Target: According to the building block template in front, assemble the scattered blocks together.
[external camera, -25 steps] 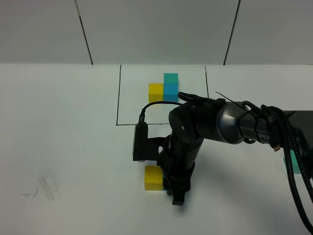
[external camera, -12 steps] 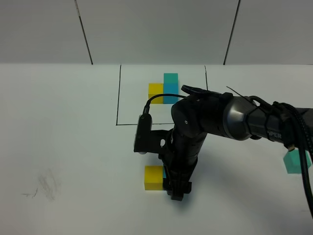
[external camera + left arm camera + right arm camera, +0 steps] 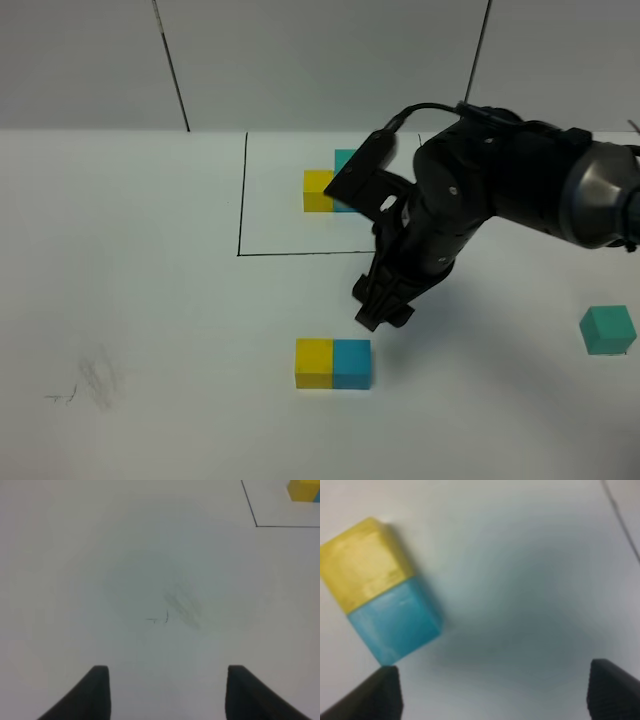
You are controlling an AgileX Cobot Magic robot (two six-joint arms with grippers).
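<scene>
The scattered teal-green cube, lying apart from the joined yellow and blue cubes, should be next for my right gripper to go to and close on its opposite sides (image 3: pixel 608 327).
The building block template (image 3: pixel 318 190) lies inside a black-line rectangle at the back; its yellow cube shows, and my right arm hides most of its blue and teal-green cubes. Its yellow cube also shows in the left wrist view (image 3: pixel 302 490). The scattered yellow cube (image 3: pixel 313 362) and blue cube (image 3: pixel 351 363) sit joined side by side on the table, also in the right wrist view (image 3: pixel 364 562) (image 3: pixel 395 625). The scattered teal-green cube (image 3: pixel 607 330) lies alone at far right. My right gripper (image 3: pixel 380 312) (image 3: pixel 492 700) is open and empty, raised just behind the blue cube. My left gripper (image 3: pixel 167 695) is open and empty over bare table.
The black border line (image 3: pixel 241 200) marks the template area on the white table (image 3: pixel 150 250). A faint pencil smudge (image 3: pixel 95 380) (image 3: pixel 180 607) marks the table at front left. A grey tiled wall (image 3: pixel 320 60) rises behind the table.
My right gripper has let go of the blue cube beside the yellow one, then risen and pulled back toward the right. The teal-green cube at far right has come fully into view.
</scene>
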